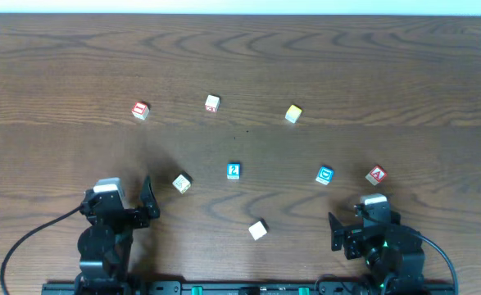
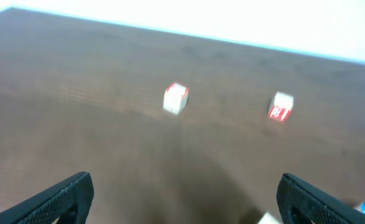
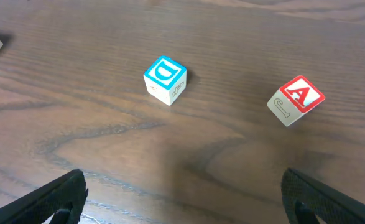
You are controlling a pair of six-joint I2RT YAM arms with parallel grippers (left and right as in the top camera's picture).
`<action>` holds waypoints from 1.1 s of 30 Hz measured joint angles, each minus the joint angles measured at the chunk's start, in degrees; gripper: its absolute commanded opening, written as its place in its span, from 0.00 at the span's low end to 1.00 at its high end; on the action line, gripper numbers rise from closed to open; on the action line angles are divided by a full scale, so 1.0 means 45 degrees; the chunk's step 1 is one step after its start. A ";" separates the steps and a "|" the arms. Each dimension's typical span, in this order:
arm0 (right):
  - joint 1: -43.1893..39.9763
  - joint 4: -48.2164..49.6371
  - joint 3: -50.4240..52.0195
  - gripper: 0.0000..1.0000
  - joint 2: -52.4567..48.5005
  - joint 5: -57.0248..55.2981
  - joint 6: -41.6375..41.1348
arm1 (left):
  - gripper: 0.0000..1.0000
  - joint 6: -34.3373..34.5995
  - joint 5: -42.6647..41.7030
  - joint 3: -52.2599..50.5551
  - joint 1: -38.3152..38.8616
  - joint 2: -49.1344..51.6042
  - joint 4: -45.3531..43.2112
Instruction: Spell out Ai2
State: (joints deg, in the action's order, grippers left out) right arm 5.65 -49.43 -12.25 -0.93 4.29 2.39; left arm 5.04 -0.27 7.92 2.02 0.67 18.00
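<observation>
The red-faced block [image 1: 141, 111] [image 2: 175, 99] is at the end of the far row away from the yellow block. My left gripper needs to close on its sides.
The red A block [image 1: 376, 174] lies at the right, with the blue D block [image 1: 324, 174] just left of it. The blue 2 block [image 1: 233, 170] lies at the table's middle. No block with a readable letter i shows. My right gripper [image 1: 347, 225] is open and empty, near the front edge below the D and A blocks. In the right wrist view the D block [image 3: 165, 79] and A block [image 3: 296, 99] lie ahead of the open jaws [image 3: 182, 186]. My left gripper [image 1: 146, 205] is open and empty at the front left, as its wrist view [image 2: 182, 186] shows.
A red-faced block [image 1: 140, 110], a white and red block [image 1: 212, 102] and a yellow block [image 1: 293, 113] lie in a far row. A pale block [image 1: 182, 183] lies by the left gripper. A white block [image 1: 258, 229] lies at the front middle.
</observation>
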 measured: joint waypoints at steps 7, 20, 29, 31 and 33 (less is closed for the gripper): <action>0.0000 0.0005 0.0005 0.99 0.0010 0.0005 0.0000 | 0.95 -0.0301 -0.0423 0.0869 0.0000 0.2574 -0.0350; 0.0000 0.0019 0.0024 0.99 0.0049 0.0034 0.0000 | 0.95 -0.1991 0.0442 0.8641 0.0000 1.3634 0.2370; 0.0000 0.0015 0.0024 0.99 0.0053 0.0039 0.0000 | 0.95 -0.1069 0.0423 1.2978 -0.0087 1.8880 0.2603; 0.0000 0.0015 0.0024 0.99 0.0053 0.0034 0.0000 | 0.95 -0.0228 0.0291 1.3746 -0.0121 1.9807 0.2613; 0.0000 0.0010 0.0024 0.99 0.0053 0.0039 0.0000 | 0.95 0.0928 0.0063 1.4460 -0.0160 2.0813 0.2637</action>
State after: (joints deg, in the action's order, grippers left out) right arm 5.65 -49.39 -12.14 -0.69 4.47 2.39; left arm 9.21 0.01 72.99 1.30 94.32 29.87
